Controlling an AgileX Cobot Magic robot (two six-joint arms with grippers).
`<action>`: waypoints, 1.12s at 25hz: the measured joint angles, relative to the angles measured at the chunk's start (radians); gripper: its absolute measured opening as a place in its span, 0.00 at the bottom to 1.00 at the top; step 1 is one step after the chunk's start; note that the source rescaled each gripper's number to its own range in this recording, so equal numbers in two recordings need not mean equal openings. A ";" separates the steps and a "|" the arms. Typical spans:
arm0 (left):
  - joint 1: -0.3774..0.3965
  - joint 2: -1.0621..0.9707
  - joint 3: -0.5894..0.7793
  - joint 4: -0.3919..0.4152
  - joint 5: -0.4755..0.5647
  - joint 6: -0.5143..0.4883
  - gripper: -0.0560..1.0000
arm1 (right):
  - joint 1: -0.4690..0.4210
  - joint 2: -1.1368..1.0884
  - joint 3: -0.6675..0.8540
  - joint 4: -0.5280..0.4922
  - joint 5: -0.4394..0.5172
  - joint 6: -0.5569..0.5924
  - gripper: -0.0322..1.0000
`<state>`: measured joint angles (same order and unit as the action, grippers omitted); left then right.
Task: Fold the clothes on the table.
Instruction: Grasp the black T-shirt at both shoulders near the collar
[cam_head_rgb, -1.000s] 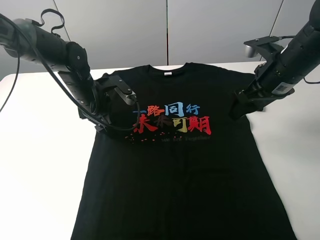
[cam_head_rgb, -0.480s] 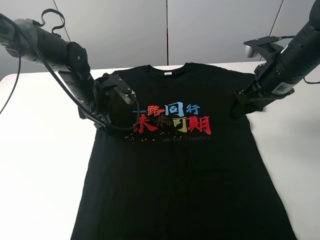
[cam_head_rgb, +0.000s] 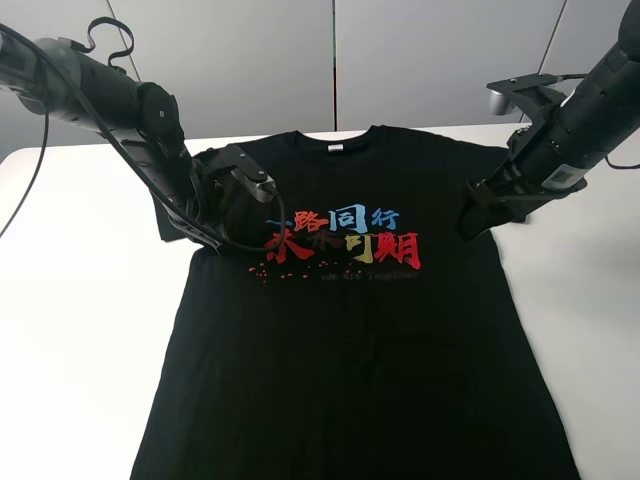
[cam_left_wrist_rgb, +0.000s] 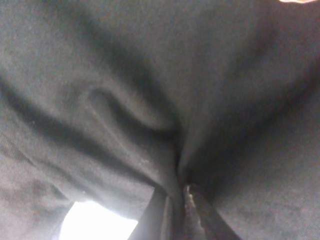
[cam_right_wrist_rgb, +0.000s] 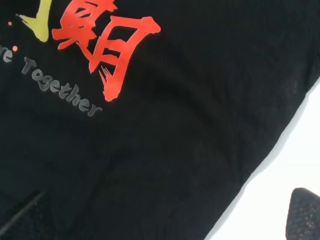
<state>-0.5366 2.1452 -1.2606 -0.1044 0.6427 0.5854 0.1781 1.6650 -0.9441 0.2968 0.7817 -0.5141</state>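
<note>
Next, my right gripper grips the black T-shirt on its side edge (cam_head_rgb: 489, 234) (cam_right_wrist_rgb: 294, 117), just below the armpit of the sleeve opposite my left gripper.
A black T-shirt (cam_head_rgb: 360, 340) with a coloured character print (cam_head_rgb: 345, 235) lies spread face up on the white table (cam_head_rgb: 70, 330). My left gripper (cam_head_rgb: 207, 228) is low at the shirt's left sleeve. In the left wrist view (cam_left_wrist_rgb: 182, 200) it is shut on a bunched fold of the black fabric (cam_left_wrist_rgb: 125, 115). My right gripper (cam_head_rgb: 476, 216) hovers over the shirt's right side near the sleeve. In the right wrist view (cam_right_wrist_rgb: 165, 212) it is open and empty, with the shirt (cam_right_wrist_rgb: 165, 140) and the red print (cam_right_wrist_rgb: 107, 42) below it.
The shirt's lower hem runs out of the exterior high view at the front. Bare white table shows left and right (cam_head_rgb: 590, 300) of the shirt. A grey panelled wall (cam_head_rgb: 330, 60) stands behind the table.
My left gripper has moved slightly right and closed on the fabric, dragging the shirt's left side and print a little. The right arm has not moved.
</note>
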 joint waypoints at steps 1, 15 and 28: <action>0.000 0.000 0.000 -0.002 0.000 -0.002 0.06 | 0.000 0.002 0.000 0.000 0.000 -0.007 1.00; 0.000 0.000 -0.001 -0.011 0.003 -0.006 0.06 | 0.035 0.257 -0.170 -0.102 -0.015 -0.074 1.00; 0.000 0.000 -0.001 -0.011 0.003 -0.006 0.06 | 0.049 0.372 -0.197 -0.177 -0.009 -0.095 1.00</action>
<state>-0.5366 2.1452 -1.2619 -0.1149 0.6454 0.5792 0.2271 2.0365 -1.1407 0.1197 0.7732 -0.6089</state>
